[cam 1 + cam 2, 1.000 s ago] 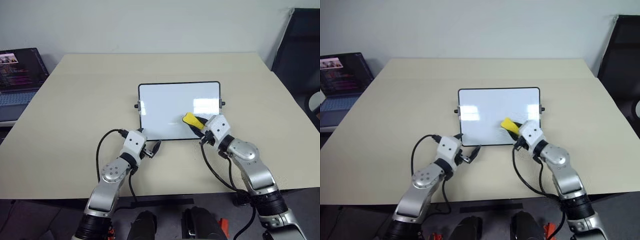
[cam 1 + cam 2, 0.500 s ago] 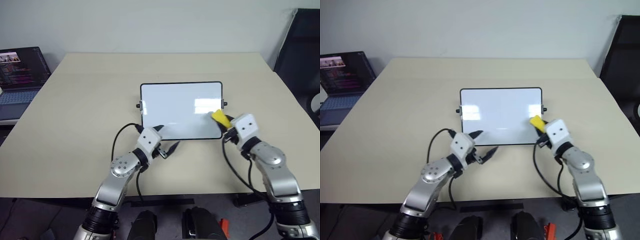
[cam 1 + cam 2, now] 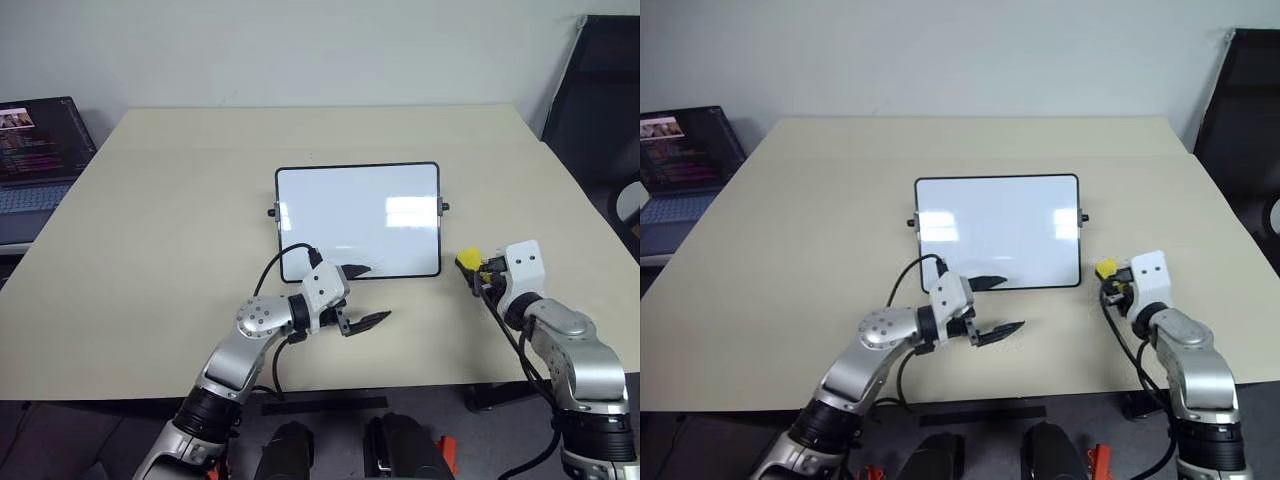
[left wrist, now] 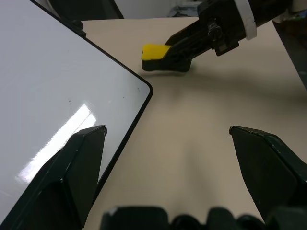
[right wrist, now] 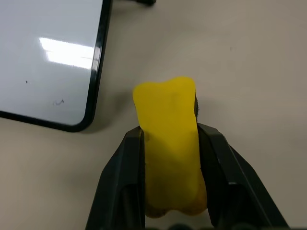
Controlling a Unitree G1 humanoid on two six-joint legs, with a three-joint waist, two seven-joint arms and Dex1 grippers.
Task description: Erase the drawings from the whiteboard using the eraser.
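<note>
The robot's right gripper needs to let go of the yellow eraser on the bare tabletop [image 3: 497, 281] beside the whiteboard's near corner that faces the chair.
The whiteboard [image 3: 358, 220] lies flat in the middle of the table and looks almost blank. In the right wrist view a tiny faint squiggle [image 5: 58, 102] of the drawings shows near its corner. My right gripper [image 3: 472, 265] is shut on the yellow eraser [image 3: 466, 261], low over the table just right of the board's near right corner; the eraser [image 5: 170, 143] sits squeezed between the fingers. My left gripper [image 3: 365, 295] stands open and holds nothing, pointing right at the board's near edge. The left wrist view shows the board corner [image 4: 48, 86] and the eraser [image 4: 156, 50] beyond.
An open laptop [image 3: 40, 150] sits off the table's left side. A black chair [image 3: 600, 100] stands at the right. Bare tabletop [image 3: 200, 180] surrounds the board, and the table's front edge runs just behind both grippers.
My right gripper carried the eraser rightward off the board to the table beside its near right corner. My left gripper swung right along the board's near edge and stayed open.
</note>
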